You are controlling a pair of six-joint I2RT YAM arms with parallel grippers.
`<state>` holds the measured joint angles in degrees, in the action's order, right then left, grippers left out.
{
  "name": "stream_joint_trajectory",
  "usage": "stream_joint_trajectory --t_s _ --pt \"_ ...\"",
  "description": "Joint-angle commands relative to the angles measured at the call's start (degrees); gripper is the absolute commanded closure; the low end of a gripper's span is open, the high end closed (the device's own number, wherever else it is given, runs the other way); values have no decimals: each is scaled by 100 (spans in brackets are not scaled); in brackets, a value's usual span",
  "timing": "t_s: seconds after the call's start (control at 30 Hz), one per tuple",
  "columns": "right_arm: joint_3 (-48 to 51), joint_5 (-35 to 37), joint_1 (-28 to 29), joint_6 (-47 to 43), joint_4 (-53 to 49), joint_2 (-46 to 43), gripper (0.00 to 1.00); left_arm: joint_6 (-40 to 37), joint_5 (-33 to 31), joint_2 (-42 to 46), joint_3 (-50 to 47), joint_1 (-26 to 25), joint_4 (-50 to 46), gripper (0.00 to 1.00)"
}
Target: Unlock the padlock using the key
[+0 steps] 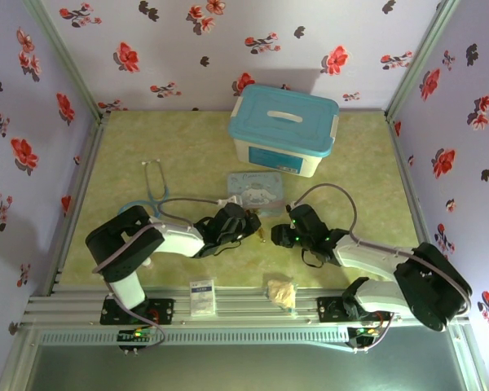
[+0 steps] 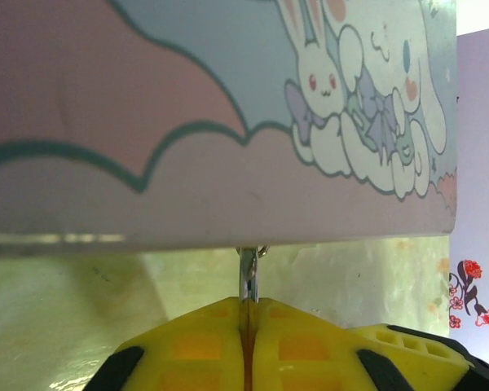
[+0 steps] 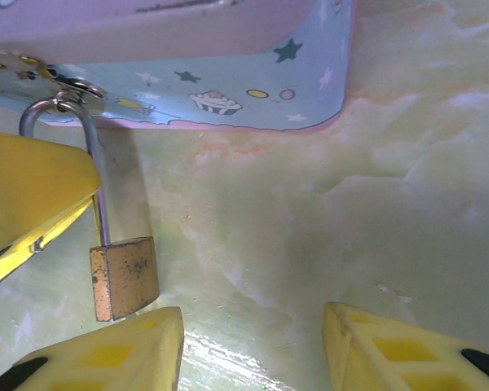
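The padlock's body dangles from the silver shackle my left gripper pinches near the hasp, so it should open, back off and grip the brass body [image 3: 126, 278].
The brass padlock [image 3: 125, 277] hangs by its thin silver shackle [image 3: 96, 179] from the metal hasp [image 3: 65, 94] of the cartoon tin [image 3: 228, 73]. The shackle's other end is hidden behind a yellow finger [image 3: 28, 191] of my left gripper. In the left wrist view my left gripper [image 2: 248, 303] is shut on the shackle [image 2: 248, 281], whose thin metal bar sticks up to the tin's lower edge. My right gripper [image 3: 253, 350] stands open just right of the padlock, nothing between its fingers. From above, both grippers [image 1: 255, 228] [image 1: 280, 236] meet in front of the tin [image 1: 255, 191].
A white storage box with a blue lid [image 1: 284, 130] stands behind the tin. A stethoscope [image 1: 152, 189] lies at the left. A white packet [image 1: 202, 297] and a tan wad [image 1: 281, 292] rest near the front rail.
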<state>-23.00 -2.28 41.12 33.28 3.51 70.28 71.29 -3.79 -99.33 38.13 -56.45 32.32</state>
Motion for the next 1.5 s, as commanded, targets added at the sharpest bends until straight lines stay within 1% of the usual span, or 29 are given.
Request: stream_joint_trajectory --t_s 0.0,0.17,0.2,0.27,0.33,0.43,0.6,0.67,0.77,0.8,0.9,1.03,1.17,1.27,1.4,1.47 --pt "-143 122 -34 108 48 69 52 -197 -51 116 -192 28 -332 99" --pt "-152 83 -19 129 132 126 52 -241 -118 155 -376 59 -409 99" --pt "-156 64 -9 143 181 150 52 -268 -119 159 -390 59 -423 97" --pt "-175 18 8 142 238 227 52 -327 -130 176 -422 72 -521 91" --pt "-221 17 35 140 238 298 52 -421 -160 194 -403 89 -716 88" --pt "-248 26 71 140 257 369 52 -540 -192 197 -442 121 -861 85" --pt "-270 24 80 149 273 400 52 -646 -266 265 -522 158 -824 82" --pt "-277 9 88 143 266 416 52 -809 -341 331 -433 161 -1056 76" --pt "-297 31 89 137 189 381 52 -1079 -595 461 -258 156 -1691 63" --pt "-306 60 89 131 151 364 52 -1156 -695 524 -237 145 -1872 60" --pt "-310 118 89 87 50 296 52 -1386 -862 676 -224 143 -2135 56" --pt "-334 157 88 20 -38 249 52 -1736 -885 778 -83 103 -2375 50" --pt "-361 210 80 -44 -127 209 52 -2047 -1112 838 124 -32 -2861 47" --pt "-423 246 62 -100 -261 204 51 -1992 -1396 804 313 -302 -3215 44" --pt "-482 288 54 -145 -353 229 52 -1595 -1447 681 274 -502 -2980 41" --pt "-457 299 54 -123 -328 249 52 -1498 -1466 614 290 -507 -2898 39"
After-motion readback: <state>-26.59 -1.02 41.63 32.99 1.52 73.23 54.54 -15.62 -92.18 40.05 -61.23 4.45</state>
